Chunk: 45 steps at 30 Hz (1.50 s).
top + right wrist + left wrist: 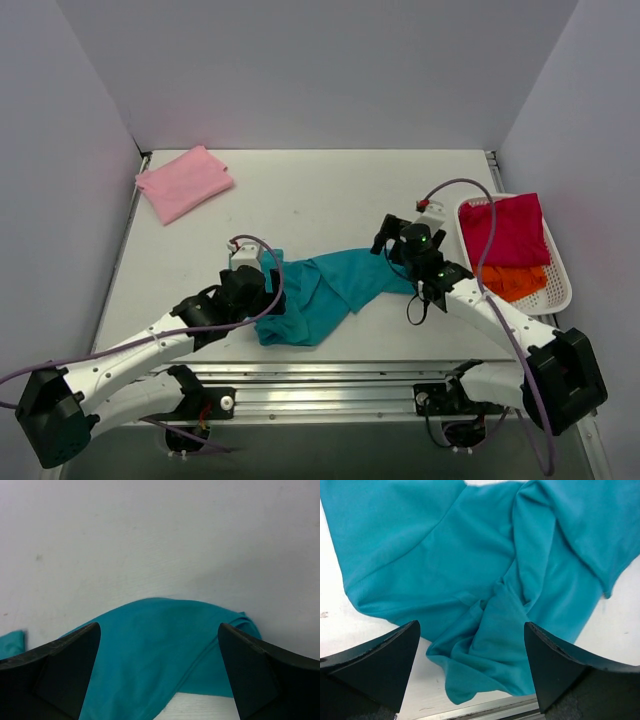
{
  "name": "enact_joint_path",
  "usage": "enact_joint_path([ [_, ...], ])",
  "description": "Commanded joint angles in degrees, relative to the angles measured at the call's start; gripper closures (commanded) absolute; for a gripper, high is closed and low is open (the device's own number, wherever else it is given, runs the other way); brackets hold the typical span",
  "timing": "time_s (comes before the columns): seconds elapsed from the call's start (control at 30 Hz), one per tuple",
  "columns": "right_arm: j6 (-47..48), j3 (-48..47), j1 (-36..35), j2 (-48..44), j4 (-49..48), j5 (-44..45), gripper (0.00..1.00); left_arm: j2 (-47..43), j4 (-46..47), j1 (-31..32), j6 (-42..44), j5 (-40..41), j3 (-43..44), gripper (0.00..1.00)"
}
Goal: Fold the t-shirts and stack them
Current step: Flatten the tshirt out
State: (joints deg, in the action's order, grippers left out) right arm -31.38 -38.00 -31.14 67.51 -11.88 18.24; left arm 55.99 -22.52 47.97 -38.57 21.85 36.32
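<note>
The teal t-shirt has the top layer's pointed corner (353,311) at the middle of its near edge. Next, I close my right gripper on that corner.
The teal t-shirt (325,290) lies crumpled at the table's near middle, also in the left wrist view (485,570) and the right wrist view (160,650). My left gripper (262,285) is open over the shirt's left part, its fingers (380,665) apart above bunched folds. My right gripper (392,252) is open over the shirt's right end, its fingers (265,675) spread to either side of a fold. The light pink t-shirt (184,182) lies folded at the far left. The magenta t-shirt (505,230) and orange t-shirt (515,280) lie in a basket.
A white slatted basket (558,290) stands at the table's right edge. The table's metal front rail (330,375) runs just below the teal shirt, also seen in the left wrist view (485,710). Grey walls close in the back and sides.
</note>
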Motion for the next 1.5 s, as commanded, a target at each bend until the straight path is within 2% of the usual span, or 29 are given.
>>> enact_joint_path([
  [0.0,-5.62,1.79,6.88,2.63,-2.28,-9.28,0.00,1.05,4.76,0.20,-0.55,-1.80,-1.68,0.06],
  [0.1,-11.50,3.10,2.59,4.30,-3.84,-8.66,0.00,3.15,6.08,0.11,-0.19,-2.33,-1.51,0.06],
  [0.13,-13.17,3.11,-0.21,4.82,-4.20,-7.53,0.00,3.60,6.09,0.20,-0.11,-2.51,-1.25,0.06],
  [0.17,-14.84,2.76,-6.77,6.48,-3.16,-5.60,0.00,4.13,6.18,0.20,0.16,-3.12,-0.72,0.06],
  [0.2,-18.16,2.15,-9.62,7.46,-1.93,-1.84,0.00,4.91,6.09,0.11,0.59,-3.30,-0.46,0.06],
  [0.27,-21.52,1.78,-15.33,9.13,-1.21,-0.05,0.00,5.45,6.09,0.20,0.95,-3.56,-0.28,0.06],
  [0.37,-27.32,4.68,-19.04,9.13,-2.80,1.53,0.00,5.19,5.56,0.20,0.95,-3.30,-0.54,0.06],
  [0.63,-37.86,5.56,-29.50,7.47,5.28,11.02,0.00,1.32,3.72,0.20,1.04,-3.56,-1.86,0.06],
  [0.87,-44.37,10.40,-30.74,3.87,10.81,15.77,0.00,-2.11,2.22,0.20,1.21,-3.21,-2.92,0.06],
  [1.1,-46.23,13.04,-30.83,3.07,11.01,19.64,0.00,-1.06,3.54,0.20,1.13,-3.48,-3.18,0.06],
  [1.47,-42.37,9.61,-30.48,16.60,0.02,17.10,0.02,1.06,3.98,0.20,1.04,-2.86,-3.09,0.05],
])
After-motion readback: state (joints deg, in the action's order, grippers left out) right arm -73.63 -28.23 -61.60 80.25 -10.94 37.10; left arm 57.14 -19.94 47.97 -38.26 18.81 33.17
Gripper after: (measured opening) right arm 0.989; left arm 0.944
